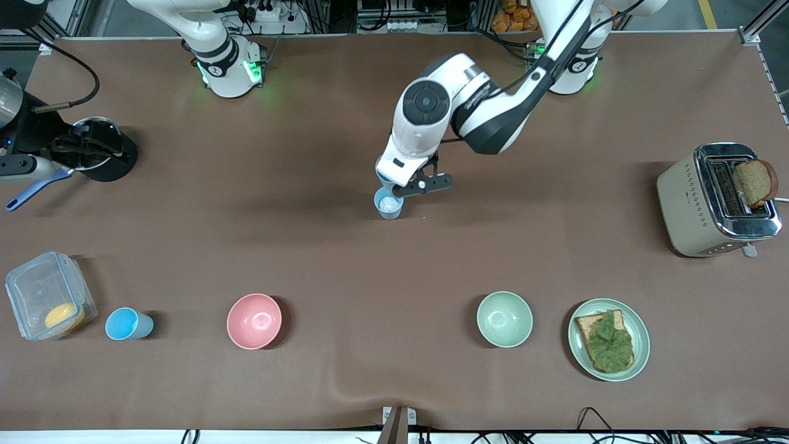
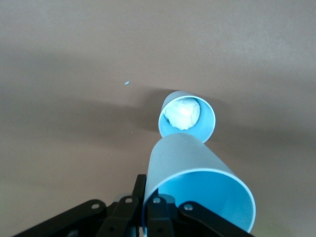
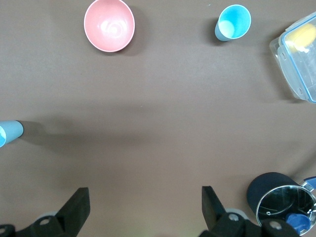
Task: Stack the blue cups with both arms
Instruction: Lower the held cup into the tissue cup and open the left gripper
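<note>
I need to let go of the blue cup, now tilted just over the paler one, with my left gripper inside the paler blue cup with the white patch (image 1: 388, 200) (image 2: 186, 117).
My left gripper (image 1: 397, 182) is shut on the rim wall of a blue cup (image 1: 383, 177), with one finger inside and one outside. It holds the cup tilted, just over the paler blue cup with a white patch inside (image 1: 389, 204), which stands upright mid-table. The left wrist view shows the held cup (image 2: 197, 182), the gripper (image 2: 146, 202) and the paler cup (image 2: 187, 116) below its base. Another blue cup (image 1: 127, 324) stands near the front camera toward the right arm's end; it also shows in the right wrist view (image 3: 233, 22). My right gripper (image 3: 145, 197) is open and empty, high over bare table, at the edge of the front view.
A pink bowl (image 1: 254, 320) and a pale green bowl (image 1: 504, 319) stand in the front row. A plate (image 1: 641, 333) holds leafy toast. A clear lidded box (image 1: 46, 299) sits beside the front cup. A toaster (image 1: 696, 203) and a black pot (image 1: 92, 151) stand at the table's ends.
</note>
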